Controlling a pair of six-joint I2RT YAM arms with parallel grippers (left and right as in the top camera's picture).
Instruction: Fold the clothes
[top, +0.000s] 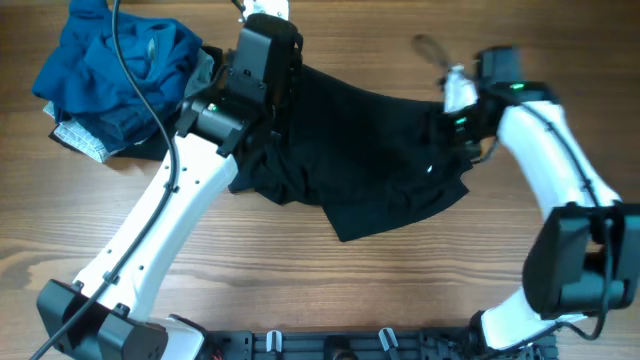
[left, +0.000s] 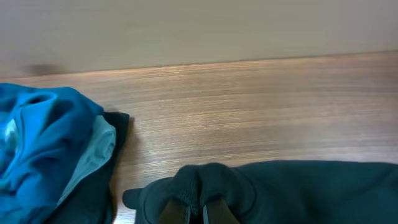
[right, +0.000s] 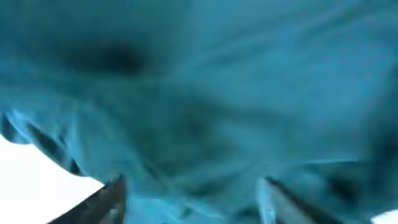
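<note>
My right gripper needs to take the black shirt further in and lift (top: 398, 152) it tight before folding, as the shirt's loose end is crumpled and slants from my left gripper.
The black shirt (top: 370, 150) lies crumpled across the middle of the table, with a small white spot (top: 430, 168) near its right side. My left gripper (top: 262, 75) is at the shirt's upper left corner. In the left wrist view it (left: 200, 211) is shut on a bunched fold of the black shirt (left: 311, 193). My right gripper (top: 452, 128) is at the shirt's right edge. In the right wrist view its fingers (right: 193, 193) are wide apart, pressed close over the fabric (right: 199, 93), which fills the blurred view.
A pile of blue garments (top: 115, 70) lies at the back left, with a grey patterned piece (top: 80, 138) under it. A black cable (top: 140, 90) runs across the pile. The blue cloth (left: 43, 143) and a dark cloth (left: 93, 199) sit left of my left gripper.
</note>
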